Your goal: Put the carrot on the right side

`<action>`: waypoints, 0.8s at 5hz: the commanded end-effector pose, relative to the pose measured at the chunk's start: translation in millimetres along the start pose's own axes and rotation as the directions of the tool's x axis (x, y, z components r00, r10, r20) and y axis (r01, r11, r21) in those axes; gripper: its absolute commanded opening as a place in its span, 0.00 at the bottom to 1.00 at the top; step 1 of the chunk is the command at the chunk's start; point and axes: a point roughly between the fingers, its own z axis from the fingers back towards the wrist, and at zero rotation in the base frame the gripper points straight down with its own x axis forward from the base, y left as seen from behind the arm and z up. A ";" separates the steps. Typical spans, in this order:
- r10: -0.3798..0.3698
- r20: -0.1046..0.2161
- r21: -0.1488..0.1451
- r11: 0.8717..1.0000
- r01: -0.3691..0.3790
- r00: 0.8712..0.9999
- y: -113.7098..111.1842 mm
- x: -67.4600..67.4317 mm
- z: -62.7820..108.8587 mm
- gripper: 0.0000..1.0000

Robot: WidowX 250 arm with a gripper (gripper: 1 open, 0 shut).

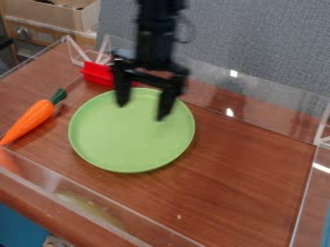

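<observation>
The robot's gripper will next move to the carrot's thick end (46,108), beside its green stem, and close there.
The carrot (33,117) is a small orange tapered toy with a dark green stem tip. It lies on the wooden table at the far left, pointing toward the lower left. My gripper (145,95) hangs over the back half of the green plate (129,145), pointing straight down. Its two black fingers (123,89) stand wide apart and nothing is between them. The carrot is well to the left of the gripper, apart from it.
A red rectangular block (98,73) lies behind the plate, partly hidden by the gripper. Clear acrylic walls (264,96) ring the table. Cardboard boxes (52,14) stand at the back left. Bare wood (252,164) stretches right of the plate.
</observation>
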 end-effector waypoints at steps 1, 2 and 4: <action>0.019 0.073 0.006 1.000 -0.019 0.997 48.9 -7.9 7.8 1.00; 0.020 0.122 0.004 1.000 -0.021 0.992 93.9 -18.6 5.3 1.00; 0.001 0.207 -0.013 1.000 0.002 0.978 130.9 -20.6 -9.5 1.00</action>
